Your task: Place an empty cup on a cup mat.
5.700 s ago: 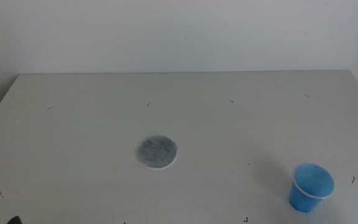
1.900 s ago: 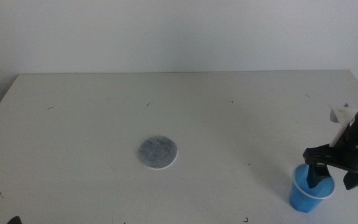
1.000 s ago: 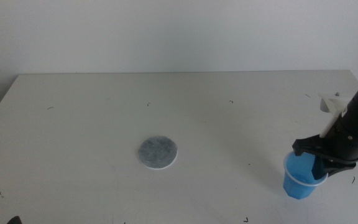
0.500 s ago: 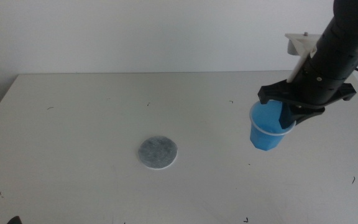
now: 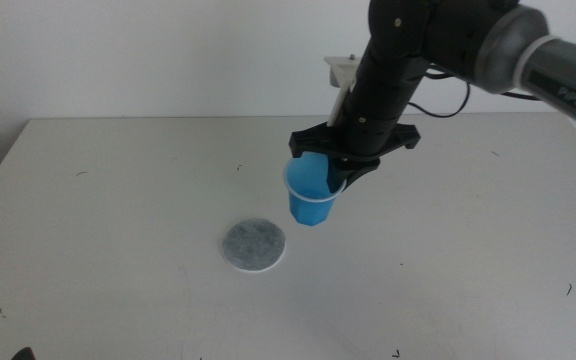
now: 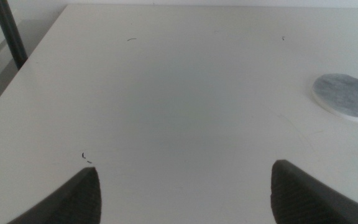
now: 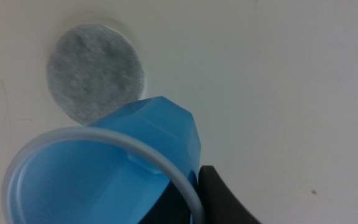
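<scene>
My right gripper is going to release the blue cup on the grey cup mat, a bit nearer than the mat's middle [image 5: 259,253] [image 7: 101,81]. The cup now hangs over the table's middle.
The blue cup [image 5: 312,196] hangs in the air over the table's middle, held by its rim in my right gripper [image 5: 334,172], one jaw inside the cup and one outside. It is upright and a little tilted. The right wrist view shows the cup [image 7: 129,162] close up, with its pale rim and blue inside. The grey cup mat [image 5: 253,246] lies flat on the table, to the left of and nearer than the cup; it also shows in the right wrist view [image 7: 95,71] and the left wrist view [image 6: 347,96]. My left gripper [image 6: 185,186] is open and waits low over the table's near left part.
The white table [image 5: 118,230] has small dark specks on it. A dark post [image 6: 8,31] stands beyond the table's edge in the left wrist view.
My right gripper closed on the cup's rim at the near right, lifted it and carried it left, towards the mat. The mat and the left arm have not moved.
</scene>
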Controlling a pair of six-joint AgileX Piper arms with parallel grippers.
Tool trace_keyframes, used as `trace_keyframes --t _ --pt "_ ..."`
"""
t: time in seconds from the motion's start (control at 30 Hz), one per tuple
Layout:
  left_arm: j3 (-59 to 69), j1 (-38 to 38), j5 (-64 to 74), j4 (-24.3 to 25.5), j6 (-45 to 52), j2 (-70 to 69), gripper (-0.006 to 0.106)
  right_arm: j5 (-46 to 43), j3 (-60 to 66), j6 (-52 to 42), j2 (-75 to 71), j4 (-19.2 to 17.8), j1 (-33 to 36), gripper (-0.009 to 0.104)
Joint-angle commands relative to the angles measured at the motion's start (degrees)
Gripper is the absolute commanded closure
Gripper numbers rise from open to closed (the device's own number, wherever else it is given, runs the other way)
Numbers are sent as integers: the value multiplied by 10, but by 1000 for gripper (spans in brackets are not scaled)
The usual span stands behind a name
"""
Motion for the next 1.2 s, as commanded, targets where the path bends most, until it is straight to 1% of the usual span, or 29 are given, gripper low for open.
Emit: trace_keyframes --t 0.0,0.3,0.63,0.83,0.9,0.97,1.03,1.17 --pt "-3 1 -38 0 -6 -7 -5 34 -51 2 1 15 13 94" --pt "-3 1 -38 0 -6 -7 -5 34 -149 27 97 24 44 94" --pt "-3 1 -38 0 -6 -7 -5 32 -163 24 141 27 54 94" --pt "-3 1 -38 0 -6 -7 -5 31 -163 24 144 17 58 93" --pt "-3 1 -38 0 -6 -7 -5 31 -163 23 144 14 59 91" --pt "-3 1 -38 0 -6 -7 -5 31 -163 19 143 14 59 86" --pt "-3 1 -38 0 -6 -7 -5 28 -163 19 139 11 59 79" --pt "-3 1 -38 0 -6 -7 -5 17 -163 20 125 -16 59 61"
